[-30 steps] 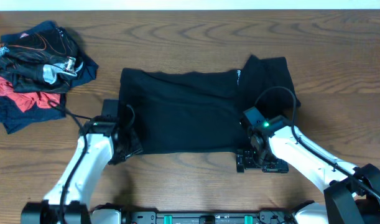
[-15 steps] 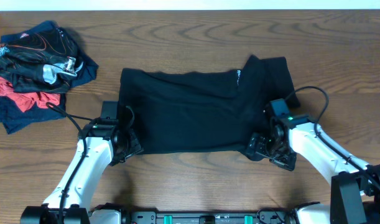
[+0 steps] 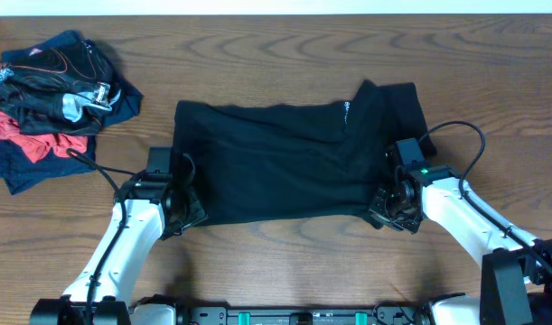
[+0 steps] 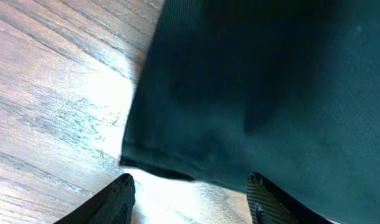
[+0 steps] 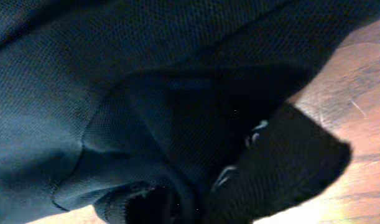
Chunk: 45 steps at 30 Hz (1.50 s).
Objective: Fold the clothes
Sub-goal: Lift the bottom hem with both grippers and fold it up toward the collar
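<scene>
The T-shirt's hem is ahead of the open fingers of my left gripper, so I will reach forward to pinch the hem (image 4: 171,169) near its corner before I fold with both grippers.
A large black T-shirt (image 3: 285,158) lies spread across the middle of the table, with a small white logo (image 3: 345,110) near its back edge. My left gripper (image 3: 187,215) stands open at the shirt's front left corner. In the left wrist view the gripper (image 4: 191,198) has bare wood between its fingertips (image 4: 122,190), and the shirt's hem (image 4: 158,169) lies just ahead. My right gripper (image 3: 382,215) is at the front right corner, shut on the T-shirt. Bunched black fabric (image 5: 177,124) fills the right wrist view around the gripper (image 5: 202,199).
A heap of other clothes (image 3: 50,99), black, red and navy, lies at the back left corner of the wooden table (image 3: 276,262). A black cable (image 3: 461,131) loops from the right arm beside the shirt's right sleeve.
My right gripper has moved right along the shirt's front edge to its right corner and closed from wide open onto the fabric. The left gripper has hardly moved.
</scene>
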Each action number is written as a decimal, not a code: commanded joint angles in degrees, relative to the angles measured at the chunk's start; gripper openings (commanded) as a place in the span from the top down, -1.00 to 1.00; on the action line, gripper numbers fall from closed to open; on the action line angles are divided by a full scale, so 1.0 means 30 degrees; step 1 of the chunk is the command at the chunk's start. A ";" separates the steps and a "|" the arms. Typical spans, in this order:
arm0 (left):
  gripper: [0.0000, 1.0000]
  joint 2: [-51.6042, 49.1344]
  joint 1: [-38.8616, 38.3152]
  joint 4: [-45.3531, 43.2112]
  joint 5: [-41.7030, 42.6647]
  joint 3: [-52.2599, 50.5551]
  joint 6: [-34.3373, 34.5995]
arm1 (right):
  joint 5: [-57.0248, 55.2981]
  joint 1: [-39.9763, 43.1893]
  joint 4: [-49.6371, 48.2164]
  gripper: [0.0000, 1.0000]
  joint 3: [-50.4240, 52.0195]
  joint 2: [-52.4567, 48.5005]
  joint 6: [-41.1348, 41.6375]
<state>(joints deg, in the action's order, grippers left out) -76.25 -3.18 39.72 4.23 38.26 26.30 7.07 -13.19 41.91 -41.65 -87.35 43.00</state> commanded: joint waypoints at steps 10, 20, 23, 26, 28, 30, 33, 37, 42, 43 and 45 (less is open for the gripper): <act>-0.27 0.0058 -0.0044 -0.0634 -0.0962 -0.0182 0.1246 | -0.0284 0.0204 -0.0204 0.98 0.0022 0.0168 0.0233; -0.47 -0.1086 -0.0044 -0.1552 -0.1049 -0.1217 0.2667 | -0.0284 0.0204 -0.0117 0.97 0.0022 0.0168 0.0204; -0.44 -0.1246 -0.0044 -0.1574 -0.0780 -0.1217 0.3293 | -0.0284 0.0204 -0.0036 0.98 0.0022 0.0168 0.0204; -0.44 -0.1559 -0.0044 -0.1792 -0.0634 -0.1217 0.3490 | -0.0277 0.0204 -0.0036 0.98 0.0022 0.0168 0.0211; -0.25 -0.1931 -0.0036 -0.2171 -0.0634 -0.1217 0.3483 | -0.0277 0.0204 -0.0022 0.98 0.0022 0.0168 0.0211; 0.44 -0.2200 -0.0036 -0.2528 -0.0634 -0.1217 0.3497 | -0.0284 0.0204 0.0044 0.98 0.0022 0.0168 0.0204; 0.88 -0.2419 -0.0036 -0.3016 -0.0561 -0.1217 0.3708 | -0.0313 0.0204 0.0051 0.98 0.0022 0.0168 0.0204; 0.88 -0.2404 -0.0036 -0.3213 -0.0561 -0.1217 0.3781 | -0.0597 0.0204 0.0168 0.97 0.0015 0.0175 0.0219; 0.88 -0.2244 -0.0044 -0.3133 0.0051 -0.1217 0.3774 | -0.1158 0.0197 0.0663 0.97 -0.0015 0.0525 0.0226; 0.88 -0.2091 -0.0044 -0.3133 0.0095 -0.1217 0.3774 | -0.1319 0.0197 0.0765 0.97 -0.0051 0.0729 0.0226; 0.88 -0.1690 -0.0044 -0.3126 0.0095 -0.1209 0.3767 | -0.1581 0.0197 0.0947 0.97 -0.0211 0.1246 0.0219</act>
<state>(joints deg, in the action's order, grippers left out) -81.73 -3.18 30.50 3.09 35.14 36.86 5.69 -13.19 44.16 -41.65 -86.37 43.22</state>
